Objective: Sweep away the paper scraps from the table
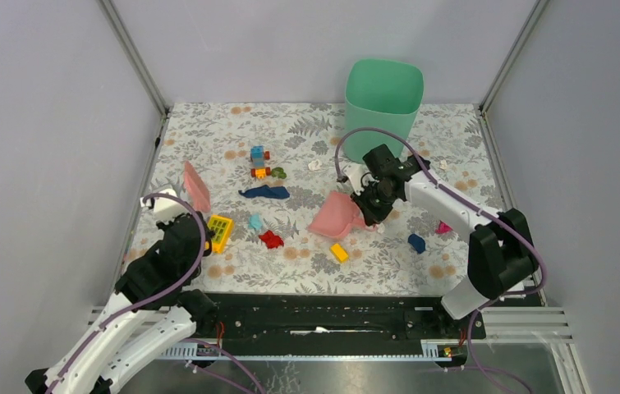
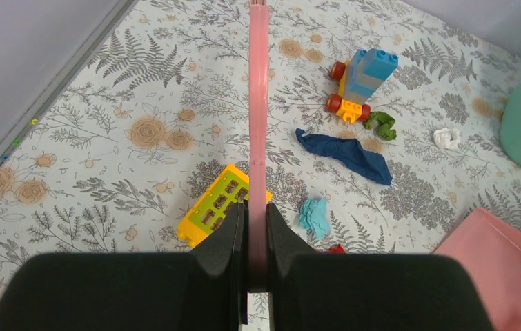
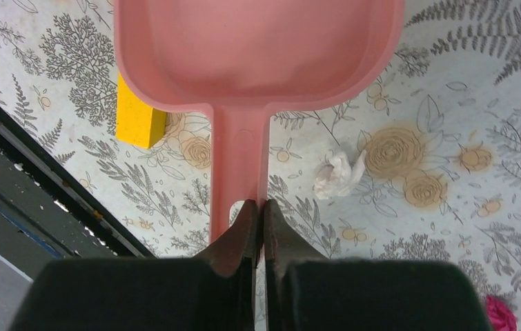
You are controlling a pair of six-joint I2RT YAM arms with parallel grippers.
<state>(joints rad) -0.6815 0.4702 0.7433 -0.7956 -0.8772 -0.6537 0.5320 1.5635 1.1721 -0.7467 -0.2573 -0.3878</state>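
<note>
My right gripper is pinching just the edge of the dustpan's handle next to the handle's hole, so next I open it and grip the handle's full width [image 3: 235, 189] before sweeping.
On the leaf-printed table [image 1: 208, 131], one white paper scrap [image 1: 315, 164] lies near the green bin and another [image 1: 443, 164] lies at the far right. The left wrist view shows a paper scrap [image 2: 446, 138] beyond the toys. In the right wrist view a paper scrap [image 3: 339, 174] lies just right of the dustpan handle. My left gripper [image 1: 194, 215] [image 2: 257, 207] is shut on a thin pink scraper board [image 1: 196, 187] [image 2: 259, 103] standing on edge. My right gripper [image 1: 369, 209] [image 3: 258, 205] is shut on the handle of a pink dustpan [image 1: 335, 215] [image 3: 257, 48].
A green bin [image 1: 383, 103] stands at the back. Toy pieces are scattered mid-table: a blue-and-yellow brick car [image 1: 259, 162], a dark blue piece [image 1: 265, 192], a yellow-green brick [image 1: 220, 232], a red piece [image 1: 271, 239], a yellow brick [image 1: 338, 252]. A black rail [image 1: 314, 316] runs along the near edge.
</note>
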